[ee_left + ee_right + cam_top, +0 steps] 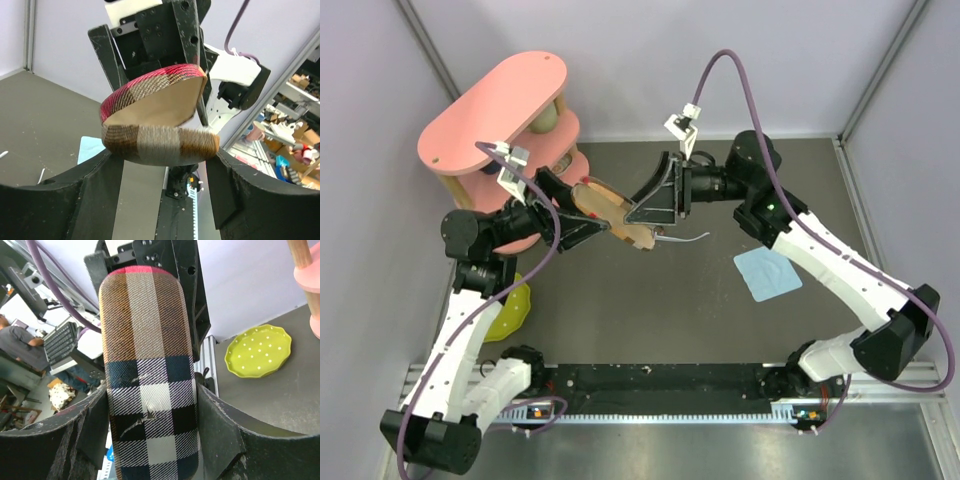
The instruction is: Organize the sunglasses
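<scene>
Next, my right gripper lets go of the brown plaid case on the table [614,254] between the yellow-green plate and the sunglasses.
The brown plaid case [610,212] is held in the air above the table's middle, hinged open, with its tan lining showing in the left wrist view [160,102]. My left gripper [588,226] is shut on the case's lower shell [160,145]. My right gripper [652,208] is shut on the lid, whose plaid outer face [147,365] fills the right wrist view. The sunglasses [682,238], a thin pale wire frame, lie on the table just below and to the right of the case, apart from both grippers.
A light blue cloth [767,273] lies on the table at the right and also shows in the left wrist view [90,147]. A pink tiered stand [495,110] stands at the back left. A yellow-green dotted plate [510,305] lies at the left and shows in the right wrist view [257,351].
</scene>
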Robot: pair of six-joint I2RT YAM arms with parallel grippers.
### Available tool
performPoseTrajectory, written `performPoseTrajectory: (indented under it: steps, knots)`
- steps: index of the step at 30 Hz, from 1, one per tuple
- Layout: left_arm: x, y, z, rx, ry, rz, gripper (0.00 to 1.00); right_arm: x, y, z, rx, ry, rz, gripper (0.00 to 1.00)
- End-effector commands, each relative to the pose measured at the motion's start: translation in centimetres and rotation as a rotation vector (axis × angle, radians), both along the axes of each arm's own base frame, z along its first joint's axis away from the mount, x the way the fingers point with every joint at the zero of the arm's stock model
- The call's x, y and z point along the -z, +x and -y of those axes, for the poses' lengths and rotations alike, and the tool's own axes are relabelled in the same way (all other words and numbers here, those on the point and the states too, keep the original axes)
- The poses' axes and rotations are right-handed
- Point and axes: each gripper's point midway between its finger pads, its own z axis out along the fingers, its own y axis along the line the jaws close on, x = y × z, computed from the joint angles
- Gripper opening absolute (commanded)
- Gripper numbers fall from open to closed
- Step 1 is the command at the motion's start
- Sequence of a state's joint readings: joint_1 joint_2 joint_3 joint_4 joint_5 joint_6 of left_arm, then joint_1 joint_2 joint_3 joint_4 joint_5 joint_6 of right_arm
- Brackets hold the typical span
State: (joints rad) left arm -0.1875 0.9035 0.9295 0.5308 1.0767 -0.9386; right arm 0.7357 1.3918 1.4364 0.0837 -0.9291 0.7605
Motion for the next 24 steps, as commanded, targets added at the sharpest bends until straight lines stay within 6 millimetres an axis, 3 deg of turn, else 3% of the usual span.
performPoseTrajectory:
  steps: [1, 10, 11, 14, 15, 19, 24]
  knots:
    - [2.5, 0.0, -0.4, 0.025, 0.107, 0.067, 0.01, -10.0, -5.9, 4.5, -0.103, 0.284, 0.185, 0.0]
    - [2.9, -0.1, -0.7, -0.013, 0.153, 0.091, 0.01, -11.0, -6.0, 4.6, -0.107, 0.298, 0.129, 0.0]
    - [2.7, 0.1, -0.8, -0.026, 0.148, 0.091, 0.18, -10.9, -5.8, 4.5, -0.102, 0.293, 0.121, 0.0]
    - [1.8, 0.3, -0.9, -0.056, 0.127, 0.093, 0.53, -9.8, -4.8, 3.9, -0.073, 0.261, 0.101, 0.0]
    - [1.5, 0.3, -1.0, -0.066, 0.122, 0.099, 0.7, -9.2, -4.2, 3.5, -0.049, 0.232, 0.072, 0.0]
    - [0.5, 0.7, -1.3, -0.13, 0.109, 0.1, 0.78, -7.3, -2.4, 2.6, 0.012, 0.167, 0.066, 0.0]
    - [1.7, 3.2, -2.3, -0.277, 0.135, 0.004, 0.79, -5.3, -0.6, 1.7, 0.079, 0.111, 0.025, 0.0]
